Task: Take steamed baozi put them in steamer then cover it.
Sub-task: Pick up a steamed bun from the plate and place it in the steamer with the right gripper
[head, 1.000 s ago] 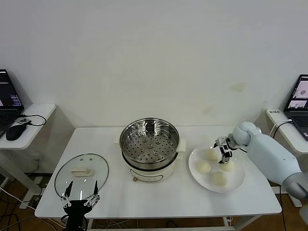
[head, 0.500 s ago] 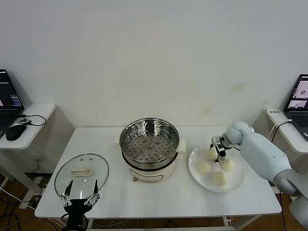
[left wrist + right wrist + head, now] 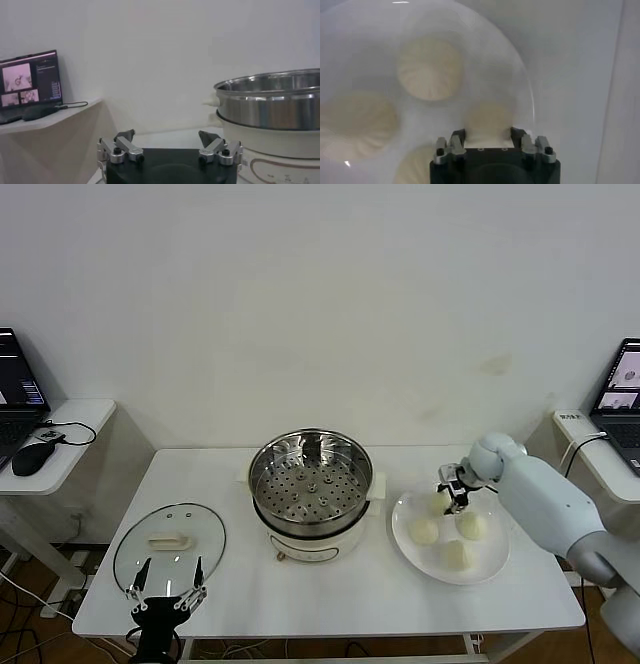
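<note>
Next, my right gripper lets go of the baozi on the holed bottom of the steel steamer, near the steamer's back side (image 3: 307, 458).
Four cream-white baozi lie on a flat white plate (image 3: 495, 559) at the table's right. My right gripper (image 3: 455, 490) is down over the back-left baozi (image 3: 438, 503). In the right wrist view its fingers (image 3: 458, 136) rest against both sides of that baozi (image 3: 488, 116), which still sits on the plate. The other three baozi (image 3: 425, 531) (image 3: 471, 525) (image 3: 456, 554) lie loose. The steel steamer (image 3: 310, 476) stands empty at the table's middle on its cream pot base. The glass cover (image 3: 169, 539) lies flat at the front left. My left gripper (image 3: 167, 598) is open, parked just in front of the cover.
A side shelf (image 3: 60, 446) with a laptop and a mouse (image 3: 33, 456) stands to the left. Another laptop (image 3: 624, 399) sits at the far right. Bare tabletop lies in front of the steamer. The steamer's wall (image 3: 270, 102) fills one side of the left wrist view.
My right gripper has moved from between the buns to the back-left baozi and settled around it. The right arm still reaches in over the plate. The left arm has not moved.
</note>
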